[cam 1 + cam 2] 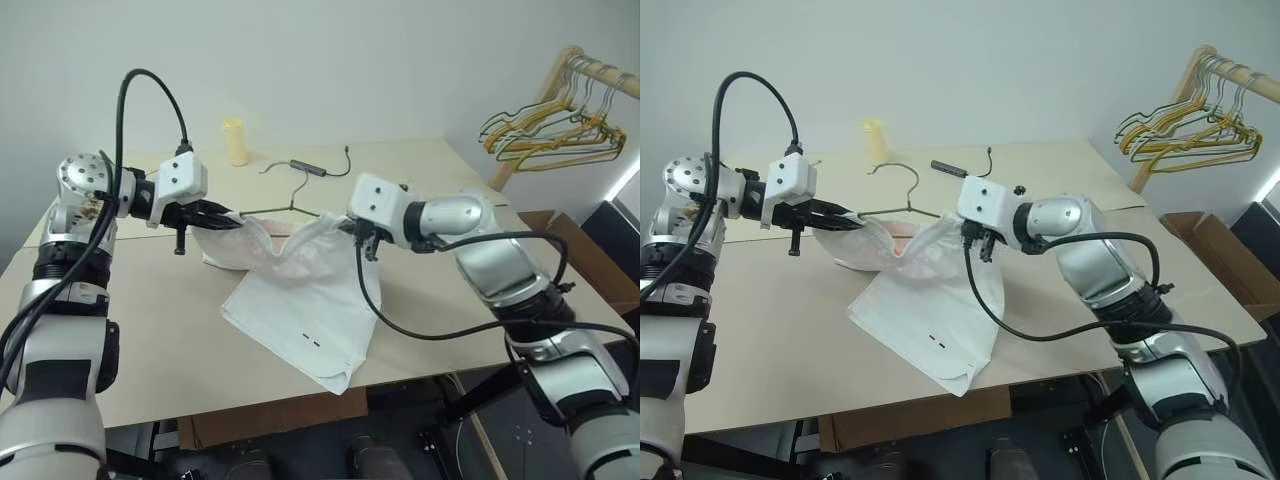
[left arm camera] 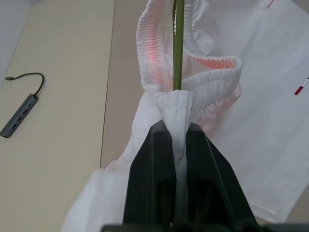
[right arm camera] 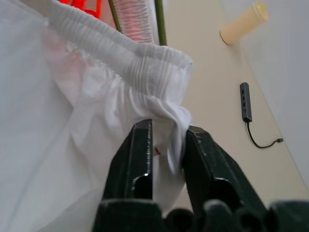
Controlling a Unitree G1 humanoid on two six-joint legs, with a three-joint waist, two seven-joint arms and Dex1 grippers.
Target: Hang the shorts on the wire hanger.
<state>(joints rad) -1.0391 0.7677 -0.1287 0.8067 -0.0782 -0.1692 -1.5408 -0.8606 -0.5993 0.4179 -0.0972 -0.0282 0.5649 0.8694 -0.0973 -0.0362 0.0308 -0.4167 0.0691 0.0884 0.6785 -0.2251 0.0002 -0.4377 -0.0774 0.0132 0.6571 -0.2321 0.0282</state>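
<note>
My right gripper straddles a loose fold below the waistband, so before lifting it should grab the waistband's end [image 3: 175, 77] in line with the wire hanger's arm.
The white shorts [image 1: 300, 310] lie partly on the table [image 1: 150, 340], their gathered, pink-tinted waistband lifted between my two grippers. My left gripper [image 2: 175, 128] is shut on one end of the waistband. The thin wire hanger [image 1: 293, 200] lies just behind the shorts, hook toward the wall. In the left wrist view one arm of the wire hanger [image 2: 177, 48] runs into the open waistband. My right gripper [image 3: 167, 129] is at the other end of the waistband; its fingers [image 3: 142, 145] are closed on a bunched fold of cloth.
A yellow cup [image 1: 235, 142] and a dark USB hub with cable [image 1: 310, 168] sit at the back of the table. A wooden rack with yellow and green hangers [image 1: 560, 130] stands far right, and a cardboard box [image 1: 580, 250] sits beyond the table's right edge.
</note>
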